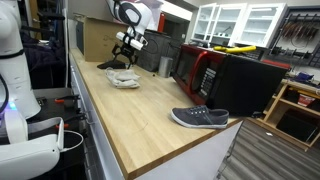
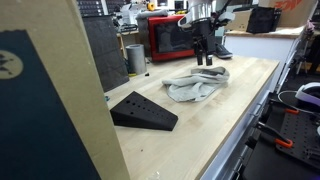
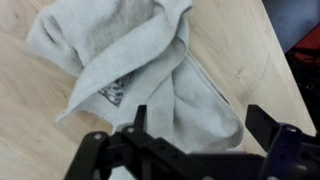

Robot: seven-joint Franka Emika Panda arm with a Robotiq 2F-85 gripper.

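The gripper will close on the grey cloth, gripping its edge (image 1: pixel 127 72) (image 3: pixel 197 118) that faces the red microwave.
A crumpled grey cloth (image 3: pixel 140 60) lies on the wooden counter (image 3: pixel 230 50). It shows in both exterior views, far down the counter (image 1: pixel 124 79) and near its middle (image 2: pixel 197 83). My gripper (image 3: pixel 198 118) hangs just above the cloth with its two black fingers spread wide, one finger (image 3: pixel 140 118) over the fabric and one finger (image 3: pixel 262 122) past the fold's edge. Nothing is held between them. In the exterior views the gripper (image 1: pixel 128 52) (image 2: pixel 205 55) stands upright over the cloth, a little above it.
A grey shoe (image 1: pixel 200 117) lies near the counter's end. A red microwave (image 1: pixel 207 68) (image 2: pixel 170 37) stands at the back. A black wedge (image 2: pixel 143 111) rests on the counter, with a metal cup (image 2: pixel 135 57) behind it. A tall board (image 2: pixel 50 100) blocks one side.
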